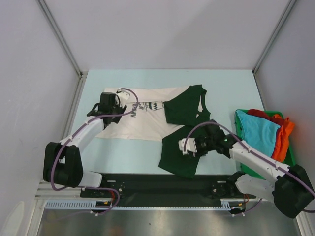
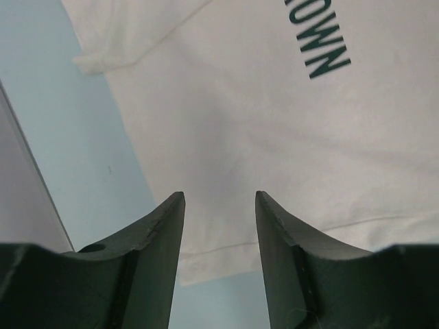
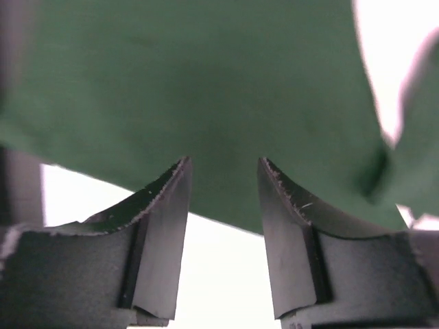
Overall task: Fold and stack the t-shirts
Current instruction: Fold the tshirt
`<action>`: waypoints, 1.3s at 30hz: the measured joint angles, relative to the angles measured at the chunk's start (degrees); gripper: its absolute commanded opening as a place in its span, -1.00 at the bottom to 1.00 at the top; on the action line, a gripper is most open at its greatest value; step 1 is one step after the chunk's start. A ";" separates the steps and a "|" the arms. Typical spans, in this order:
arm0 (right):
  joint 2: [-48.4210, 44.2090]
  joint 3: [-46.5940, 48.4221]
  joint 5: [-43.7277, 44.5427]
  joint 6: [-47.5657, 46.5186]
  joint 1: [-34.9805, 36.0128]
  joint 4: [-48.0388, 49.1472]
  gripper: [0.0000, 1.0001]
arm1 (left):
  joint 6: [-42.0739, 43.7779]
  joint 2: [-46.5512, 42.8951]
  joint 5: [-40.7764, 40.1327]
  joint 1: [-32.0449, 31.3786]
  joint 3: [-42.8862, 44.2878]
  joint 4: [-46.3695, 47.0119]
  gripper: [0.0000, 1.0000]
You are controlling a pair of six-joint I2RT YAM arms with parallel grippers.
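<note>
The robot's left gripper will close on the near corner [image 1: 98,136] [image 2: 185,278] of the cream-white t-shirt, at the end farthest from the green bin.
The cream-white t-shirt [image 1: 132,124] lies spread flat on the table, the tops of its dark letters facing right. The white shirt's own dark green sleeves lie at its right side, and one reaches toward the front edge. My left gripper [image 1: 109,112] is open and hovers over the white shirt's left part. In the left wrist view the white shirt [image 2: 260,123] and its hem lie below the gripper [image 2: 219,199]. My right gripper [image 1: 185,146] is open over the green sleeve's lower part. The right wrist view shows the green sleeve [image 3: 206,82] just beyond the gripper [image 3: 223,164], with nothing held.
A green bin [image 1: 291,156] at the right edge holds a light blue cloth [image 1: 258,132] and red and orange cloths [image 1: 284,132]. White walls enclose the pale blue table [image 1: 147,81] on three sides. A black rail [image 1: 162,189] runs along the front.
</note>
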 measured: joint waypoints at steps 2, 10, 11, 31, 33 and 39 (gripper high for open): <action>-1.38 -1.95 0.90 -1.27 4.02 -1.42 -0.08 | -0.24 -1.20 0.20 0.00 -2.43 0.07 0.01; -3.06 -3.87 5.14 0.79 19.30 -6.88 -0.16 | -0.26 -8.24 0.90 0.00 -8.79 -0.63 -0.02; -3.50 -3.87 5.53 1.22 20.46 -7.74 -0.16 | -0.24 -9.81 0.90 0.00 -9.84 -0.59 -0.03; -3.41 -5.70 11.34 5.66 29.57 -11.28 -0.17 | -0.24 -16.33 -0.24 0.31 -16.41 -0.46 -0.03; -2.80 -6.25 11.65 5.84 30.36 -10.43 -0.17 | -0.22 -16.33 -0.28 0.61 -16.41 -0.46 -0.03; -2.40 -7.96 12.68 6.80 32.72 -7.19 -0.29 | -0.22 -16.33 -0.37 1.31 -16.98 -0.46 -0.03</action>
